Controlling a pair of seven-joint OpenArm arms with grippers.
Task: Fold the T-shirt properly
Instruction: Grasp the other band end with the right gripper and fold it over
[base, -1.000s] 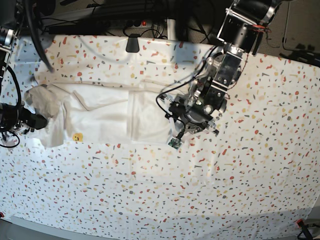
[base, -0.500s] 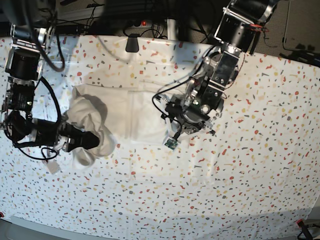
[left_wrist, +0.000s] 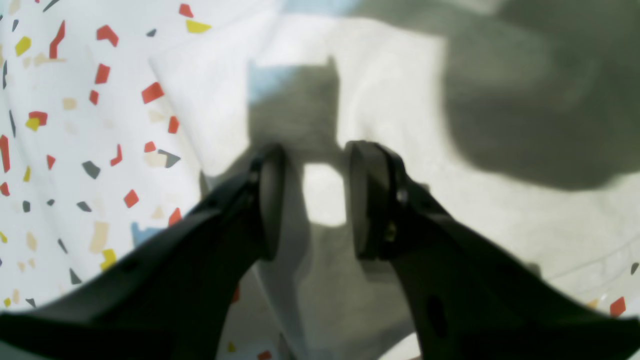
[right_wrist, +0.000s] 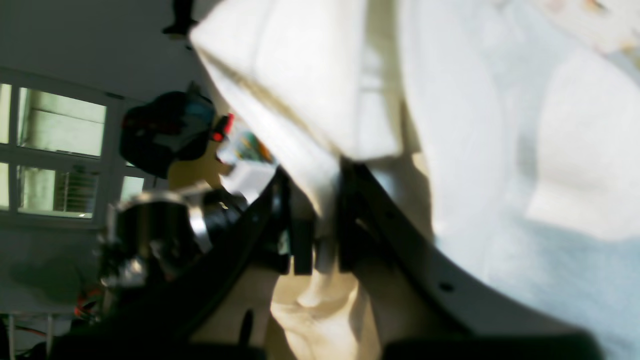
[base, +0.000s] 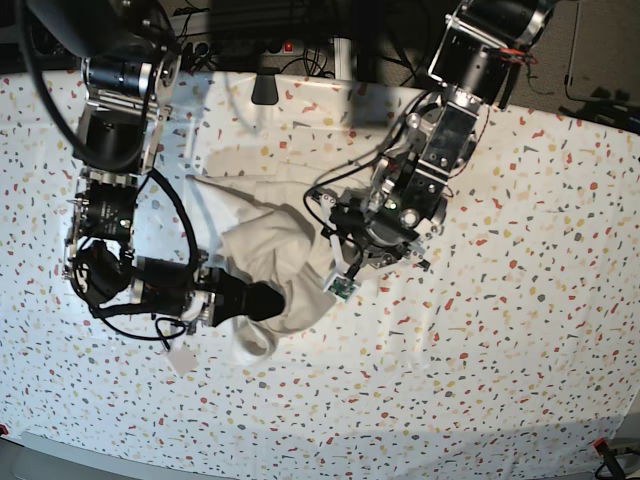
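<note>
The lifted end of the T-shirt, now held over the rest, will be let go by my right gripper over the shirt's edge (base: 380, 268), which is beneath my left gripper.
The white T-shirt (base: 270, 245) lies bunched in the middle of the speckled table cover (base: 500, 350), with its left end lifted and carried over the rest. My right gripper (base: 262, 300) is shut on that end. In the right wrist view the cloth (right_wrist: 475, 125) is pinched between the right gripper's (right_wrist: 325, 245) fingers. My left gripper (base: 345, 262) stands over the shirt's right edge. In the left wrist view the left gripper (left_wrist: 320, 200) is open, with white cloth (left_wrist: 390, 75) showing below the gap and nothing gripped.
The table cover (left_wrist: 75, 150) lies beside the shirt's edge. A black mount (base: 265, 85) and cables sit at the table's back edge. A small white tag (base: 182, 357) hangs under the right arm. A red clamp (base: 605, 447) is at the front right corner.
My right gripper has moved rightward from the far left to the middle, dragging the shirt's left end over the rest. The left gripper has stayed in place.
</note>
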